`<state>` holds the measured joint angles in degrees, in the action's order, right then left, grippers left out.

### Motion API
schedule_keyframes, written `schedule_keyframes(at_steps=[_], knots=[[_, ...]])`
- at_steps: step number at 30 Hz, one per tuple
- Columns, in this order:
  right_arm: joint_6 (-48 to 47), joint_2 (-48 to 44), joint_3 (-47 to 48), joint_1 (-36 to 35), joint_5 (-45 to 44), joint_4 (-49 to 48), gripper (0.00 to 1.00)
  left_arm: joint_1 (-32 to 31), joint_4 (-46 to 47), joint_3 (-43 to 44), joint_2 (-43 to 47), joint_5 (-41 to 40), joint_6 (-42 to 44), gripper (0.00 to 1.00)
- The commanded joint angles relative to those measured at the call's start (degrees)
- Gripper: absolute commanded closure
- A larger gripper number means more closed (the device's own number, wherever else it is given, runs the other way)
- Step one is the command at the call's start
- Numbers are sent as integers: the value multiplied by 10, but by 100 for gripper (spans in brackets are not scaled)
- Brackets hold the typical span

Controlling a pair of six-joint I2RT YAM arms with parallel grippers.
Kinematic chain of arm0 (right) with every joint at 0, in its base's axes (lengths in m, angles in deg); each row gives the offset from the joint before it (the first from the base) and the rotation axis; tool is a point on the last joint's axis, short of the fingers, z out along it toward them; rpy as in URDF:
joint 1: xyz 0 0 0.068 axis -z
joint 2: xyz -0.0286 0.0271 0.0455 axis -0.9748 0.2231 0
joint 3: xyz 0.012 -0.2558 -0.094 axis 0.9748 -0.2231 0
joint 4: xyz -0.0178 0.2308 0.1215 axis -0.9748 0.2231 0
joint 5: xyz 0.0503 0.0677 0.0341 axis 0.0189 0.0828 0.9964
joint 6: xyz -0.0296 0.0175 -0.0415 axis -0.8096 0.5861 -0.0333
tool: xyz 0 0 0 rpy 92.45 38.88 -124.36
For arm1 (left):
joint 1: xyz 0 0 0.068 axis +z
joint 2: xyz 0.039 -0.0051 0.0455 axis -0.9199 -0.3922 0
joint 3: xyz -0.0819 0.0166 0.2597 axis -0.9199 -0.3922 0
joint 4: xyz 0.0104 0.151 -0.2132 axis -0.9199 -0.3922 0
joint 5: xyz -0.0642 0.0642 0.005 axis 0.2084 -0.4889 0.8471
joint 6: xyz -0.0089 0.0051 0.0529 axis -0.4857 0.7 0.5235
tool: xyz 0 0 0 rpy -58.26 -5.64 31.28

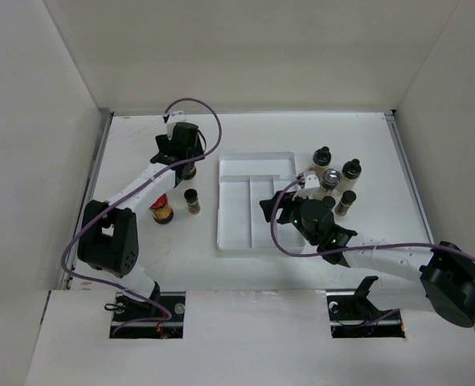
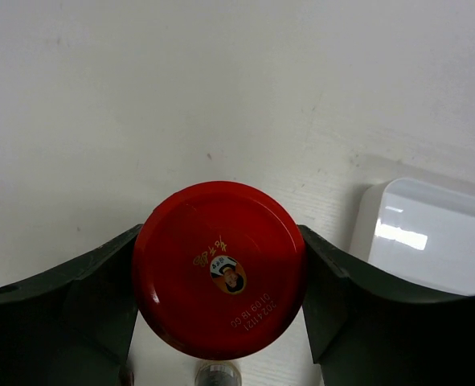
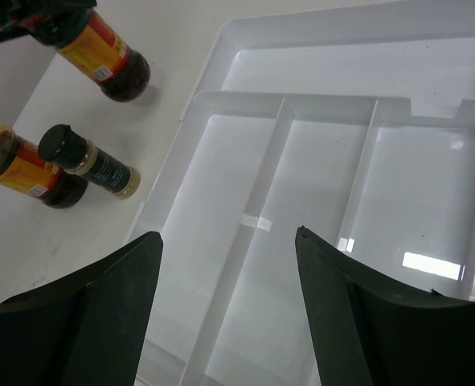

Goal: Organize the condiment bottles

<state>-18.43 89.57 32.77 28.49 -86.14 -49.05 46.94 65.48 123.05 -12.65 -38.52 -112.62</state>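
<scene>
My left gripper should release the red-capped bottle inside the white tray's far corner (image 1: 234,169) (image 2: 440,245), the corner closest to it.
My left gripper (image 1: 181,154) is shut on the red cap (image 2: 219,269) of a condiment bottle with a yellow-dark label (image 3: 100,52), left of the white tray's far corner; both fingers touch the cap. A second red-capped bottle (image 1: 163,211) and a black-capped shaker (image 1: 193,201) stand nearer, left of the tray; both also show in the right wrist view, the bottle (image 3: 24,169) and the shaker (image 3: 88,161). My right gripper (image 1: 269,207) is open and empty over the tray's channels (image 3: 229,233). A grey-capped bottle (image 1: 331,178) and several black-capped shakers (image 1: 350,169) stand right of the tray.
The white three-channel tray (image 1: 235,233) lies mid-table with nothing in it; its corner shows in the left wrist view (image 2: 430,233). White walls enclose the table on the left, far and right sides. The right arm's wrist lies across the tray's right edge.
</scene>
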Motion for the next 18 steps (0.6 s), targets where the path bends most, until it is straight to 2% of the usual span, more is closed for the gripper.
schedule_keyframes(at_steps=[1,11,18], knots=[[11,-9,7,10,-6,-37,25,-22,77,90,64,-22,23,60],[37,-21,-9,49,-7,-36,25,-121,79,203,-40,7,30,60],[39,-25,-13,64,-5,-33,25,-147,90,242,-112,18,29,60]])
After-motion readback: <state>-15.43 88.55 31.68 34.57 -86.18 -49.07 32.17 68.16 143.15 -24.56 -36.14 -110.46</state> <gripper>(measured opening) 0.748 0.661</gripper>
